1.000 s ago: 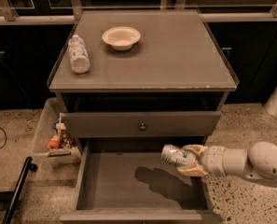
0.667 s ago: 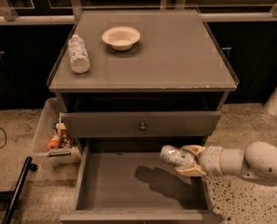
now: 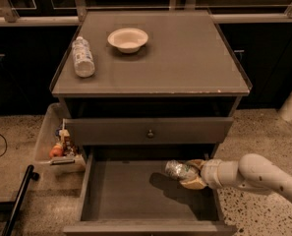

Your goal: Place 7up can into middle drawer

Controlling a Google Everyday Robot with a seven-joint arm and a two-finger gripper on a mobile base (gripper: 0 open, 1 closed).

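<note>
Next, I let go of the 7up can on the shadowed patch of the open middle drawer's grey bottom (image 3: 167, 182). The can is held sideways just above that drawer.
The 7up can (image 3: 178, 170), silvery with pale green print, lies sideways in my gripper (image 3: 190, 174), which is shut on it and holds it a little above the right half of the open middle drawer (image 3: 131, 191). The drawer is a wide shallow tray with a bare grey floor and low side walls, pulled out at the bottom of the grey cabinet. My white arm (image 3: 256, 176) reaches in from the right. The can's shadow falls on the drawer floor below it.
A closed drawer with a small round knob (image 3: 149, 132) sits above the open one. On the cabinet top lie a clear plastic bottle (image 3: 82, 57) and a beige bowl (image 3: 128, 39). A bin with small items (image 3: 61, 146) stands at the left. A black pole (image 3: 18, 199) leans at lower left.
The gripper with the can has shifted slightly left over the drawer. Nothing else has moved.
</note>
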